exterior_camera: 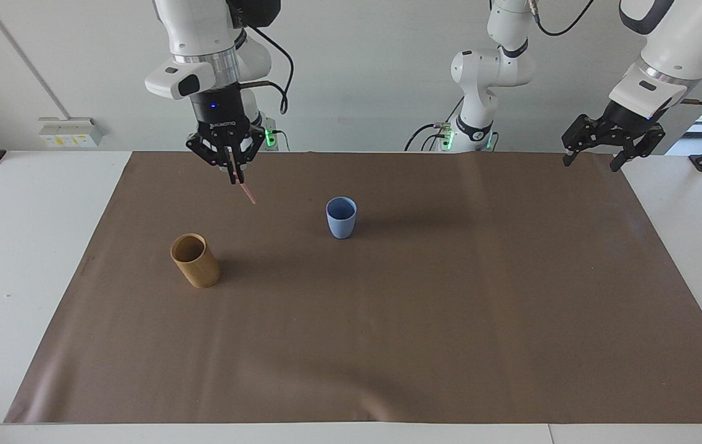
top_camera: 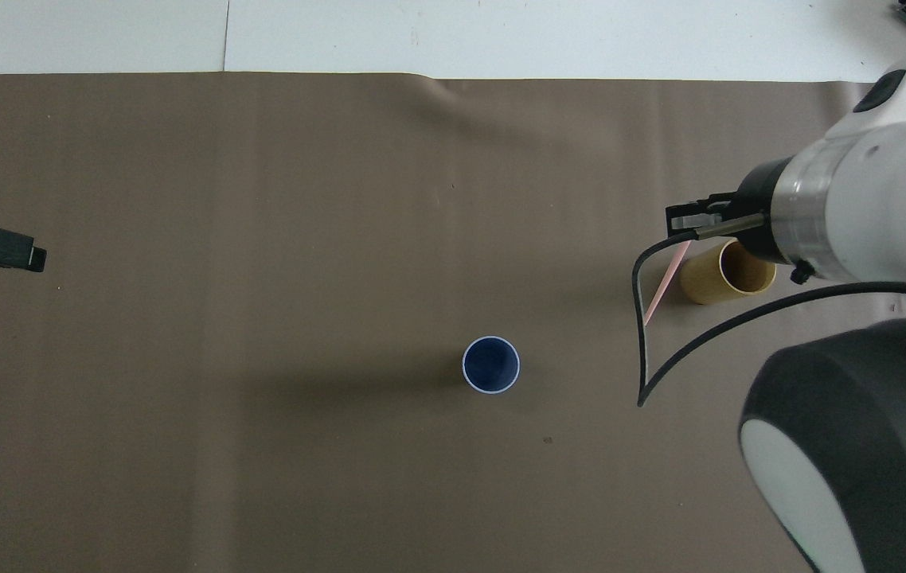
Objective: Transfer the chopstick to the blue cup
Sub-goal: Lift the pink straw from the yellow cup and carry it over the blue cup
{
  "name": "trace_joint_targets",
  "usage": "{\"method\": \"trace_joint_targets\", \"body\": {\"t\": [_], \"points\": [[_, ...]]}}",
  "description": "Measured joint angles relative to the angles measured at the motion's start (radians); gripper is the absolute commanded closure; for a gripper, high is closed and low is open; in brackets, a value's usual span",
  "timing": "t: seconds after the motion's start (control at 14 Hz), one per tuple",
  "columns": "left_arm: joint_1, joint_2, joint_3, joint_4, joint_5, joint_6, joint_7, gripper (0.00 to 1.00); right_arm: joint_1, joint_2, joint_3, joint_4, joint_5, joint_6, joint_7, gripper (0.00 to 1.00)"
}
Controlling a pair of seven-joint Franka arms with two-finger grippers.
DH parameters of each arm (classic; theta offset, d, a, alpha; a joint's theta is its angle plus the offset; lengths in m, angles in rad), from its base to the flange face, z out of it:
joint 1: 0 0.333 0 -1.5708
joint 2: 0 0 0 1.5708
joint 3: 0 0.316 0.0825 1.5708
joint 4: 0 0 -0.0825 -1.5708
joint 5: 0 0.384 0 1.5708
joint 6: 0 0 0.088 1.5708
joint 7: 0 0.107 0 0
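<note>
I should carry the pink chopstick to the blue cup point(top_camera: 486, 364) near the mat's middle and lower it before I let go with my right gripper, and it will then rest inside the cup, leaning on the cup's rim.
The pink chopstick point(exterior_camera: 247, 193) hangs slanted from my right gripper point(exterior_camera: 232, 179), which is shut on its upper end, up in the air over the brown mat point(exterior_camera: 450, 308). In the overhead view the chopstick point(top_camera: 666, 278) shows just beside the tan cup, under the right gripper point(top_camera: 688, 219). The blue cup point(exterior_camera: 341, 217) stands upright and empty near the mat's middle point(top_camera: 490, 364), apart from the chopstick's lower tip. My left gripper point(exterior_camera: 591, 164) waits open over the mat's corner at the left arm's end.
A tan bamboo-coloured cup point(exterior_camera: 195, 260) stands upright toward the right arm's end, also seen in the overhead view point(top_camera: 720, 272). A black cable point(top_camera: 644, 350) loops from the right wrist. White table borders the mat.
</note>
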Motion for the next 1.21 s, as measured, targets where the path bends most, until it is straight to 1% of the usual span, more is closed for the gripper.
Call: {"method": "trace_joint_targets", "body": {"t": [0.36,0.64,0.93,1.21], "points": [[0.000,0.000,0.000,0.000,0.000,0.000,0.000,0.00,0.121,0.005,0.005,-0.006,-0.001,0.009,0.200,1.00],[0.000,0.000,0.000,0.000,0.000,0.000,0.000,0.00,0.199,0.055,0.007,-0.025,-0.018,0.072,0.332,1.00],[0.000,0.000,0.000,0.000,0.000,0.000,0.000,0.00,0.231,0.098,0.007,-0.064,-0.064,0.141,0.371,1.00],[0.000,0.000,0.000,0.000,0.000,0.000,0.000,0.00,0.238,0.103,0.007,-0.096,-0.072,0.161,0.394,1.00]]}}
